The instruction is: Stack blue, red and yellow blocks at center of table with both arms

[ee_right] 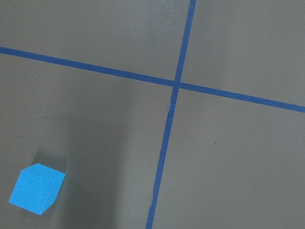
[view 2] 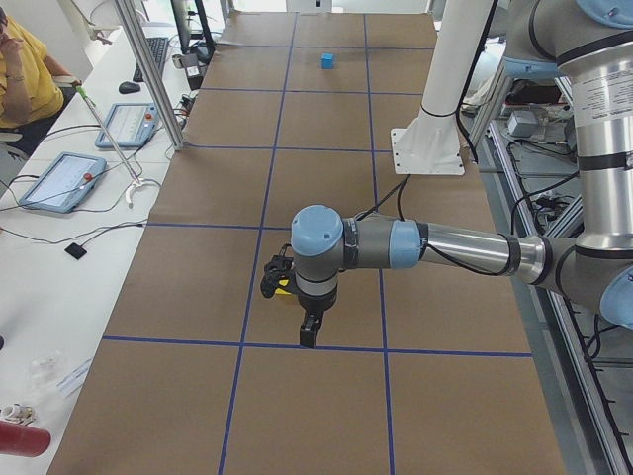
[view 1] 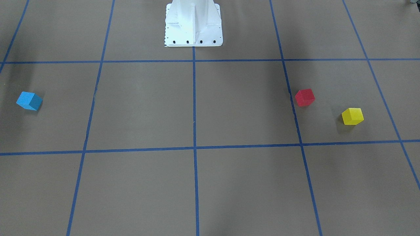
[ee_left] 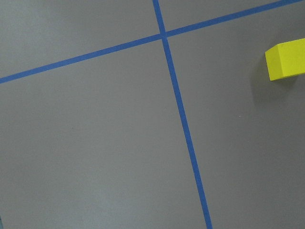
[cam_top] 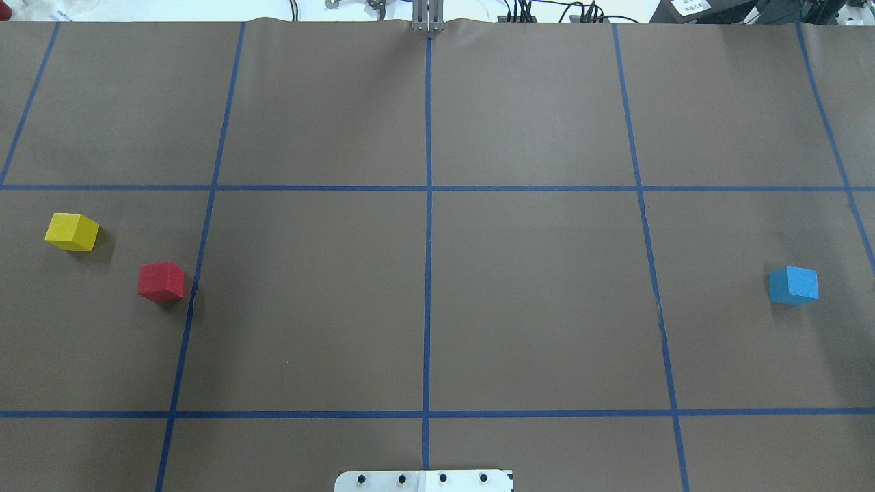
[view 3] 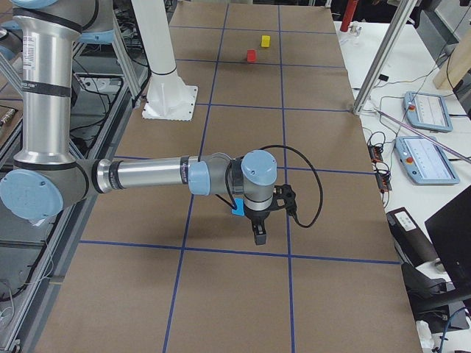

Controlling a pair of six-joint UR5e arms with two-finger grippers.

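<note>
The robot's right gripper needs to next move to the blue block and close on the block's opposite sides point(view 1: 29, 101) point(ee_right: 37, 188), to grip it across its middle.
The blue block point(cam_top: 793, 285) lies far right in the overhead view. The red block point(cam_top: 161, 281) and the yellow block point(cam_top: 72, 231) lie far left, a short gap between them. The center of table point(cam_top: 321, 301) holds no block. Neither gripper shows in the overhead or front views. Seen from the left end, my left gripper point(view 2: 309, 339) hangs over the table beside the yellow block point(view 2: 284, 288), which the wrist partly hides. From the right end, my right gripper point(view 3: 260, 238) hangs by the blue block point(view 3: 237, 209). Whether either gripper is open or shut, I cannot tell.
The white pedestal point(view 1: 193, 23) stands at the robot's edge of the table, on the middle tape line. A person in a yellow shirt point(view 2: 25, 79) sits at a side desk with tablets point(view 2: 61, 180). Metal posts point(view 2: 148, 74) rise along the table's far edge.
</note>
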